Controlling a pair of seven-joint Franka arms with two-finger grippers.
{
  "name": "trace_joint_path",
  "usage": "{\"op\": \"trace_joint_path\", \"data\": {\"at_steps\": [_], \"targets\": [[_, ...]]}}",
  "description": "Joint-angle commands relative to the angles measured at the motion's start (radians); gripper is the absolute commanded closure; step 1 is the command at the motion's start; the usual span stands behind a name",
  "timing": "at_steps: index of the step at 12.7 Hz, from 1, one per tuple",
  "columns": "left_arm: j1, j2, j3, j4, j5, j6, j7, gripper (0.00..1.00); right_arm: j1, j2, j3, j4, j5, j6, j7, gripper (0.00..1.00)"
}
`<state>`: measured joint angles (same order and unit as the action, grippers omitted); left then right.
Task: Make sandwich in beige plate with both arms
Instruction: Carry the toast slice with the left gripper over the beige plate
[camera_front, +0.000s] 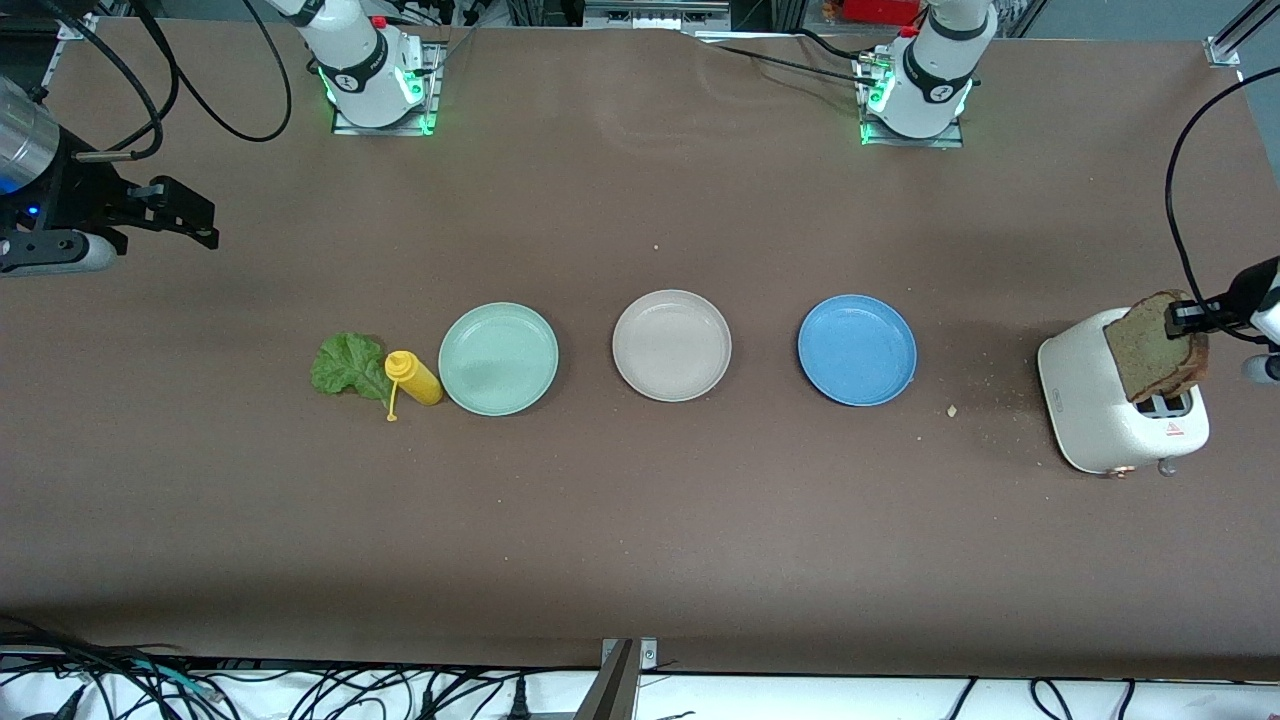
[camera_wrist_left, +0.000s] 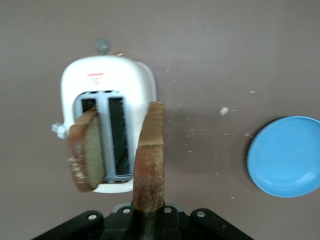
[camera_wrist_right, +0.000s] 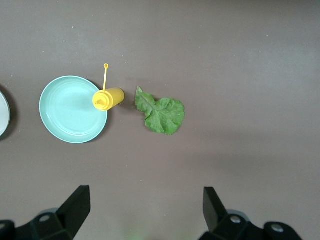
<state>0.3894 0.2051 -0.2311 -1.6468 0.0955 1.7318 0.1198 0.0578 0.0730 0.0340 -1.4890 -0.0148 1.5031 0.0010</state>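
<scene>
My left gripper is going to release the tan slice of bread so that it rests on the middle of the empty beige plate (camera_front: 668, 338).
My left gripper (camera_front: 1182, 318) is shut on a tan bread slice (camera_front: 1155, 345) and holds it upright just above the white toaster (camera_front: 1095, 410) at the left arm's end of the table. In the left wrist view the held slice (camera_wrist_left: 150, 160) hangs from the gripper (camera_wrist_left: 148, 212), and a second slice (camera_wrist_left: 87, 157) sticks out of a toaster (camera_wrist_left: 117, 80) slot. The beige plate (camera_front: 672, 345) sits empty mid-table. A green lettuce leaf (camera_front: 345, 365) lies at the right arm's end. My right gripper (camera_front: 188, 215) is open and empty, high over bare table; in its wrist view (camera_wrist_right: 145, 205) the lettuce (camera_wrist_right: 161, 114) lies below.
A mint-green plate (camera_front: 498, 358) and a blue plate (camera_front: 857, 349) flank the beige plate. A yellow mustard bottle (camera_front: 413, 378) lies between the lettuce and the mint plate. Crumbs (camera_front: 951, 410) lie between the blue plate and the toaster.
</scene>
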Motion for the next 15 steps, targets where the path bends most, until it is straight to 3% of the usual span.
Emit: {"op": "trace_joint_path", "data": {"at_steps": [1, 2, 5, 8, 11, 14, 15], "targets": [[0.000, 0.011, -0.127, 0.036, 0.001, -0.090, 0.006, 1.00, -0.003, -0.002, 0.001, 0.006, 0.009, -0.006, -0.003, 0.00], [-0.001, 0.017, -0.198, 0.036, -0.003, -0.100, 0.001, 1.00, -0.003, -0.002, 0.001, 0.006, 0.009, -0.006, -0.003, 0.00], [-0.010, 0.069, -0.322, 0.031, -0.113, -0.101, 0.000, 1.00, -0.003, -0.002, 0.000, 0.006, 0.009, -0.004, -0.003, 0.00], [-0.099, 0.166, -0.337, 0.036, -0.293, -0.042, -0.018, 1.00, -0.003, -0.002, 0.000, 0.006, 0.009, -0.003, -0.003, 0.00], [-0.216, 0.273, -0.337, 0.036, -0.365, 0.110, -0.040, 1.00, -0.004, -0.002, 0.000, 0.006, 0.009, -0.001, -0.003, 0.00], [-0.277, 0.422, -0.337, 0.036, -0.546, 0.274, -0.026, 1.00, -0.003, -0.004, 0.001, 0.006, 0.010, -0.003, 0.010, 0.00], [-0.303, 0.448, -0.337, 0.036, -0.557, 0.323, -0.025, 1.00, -0.003, -0.002, 0.000, 0.006, 0.010, -0.003, 0.010, 0.00]]}}
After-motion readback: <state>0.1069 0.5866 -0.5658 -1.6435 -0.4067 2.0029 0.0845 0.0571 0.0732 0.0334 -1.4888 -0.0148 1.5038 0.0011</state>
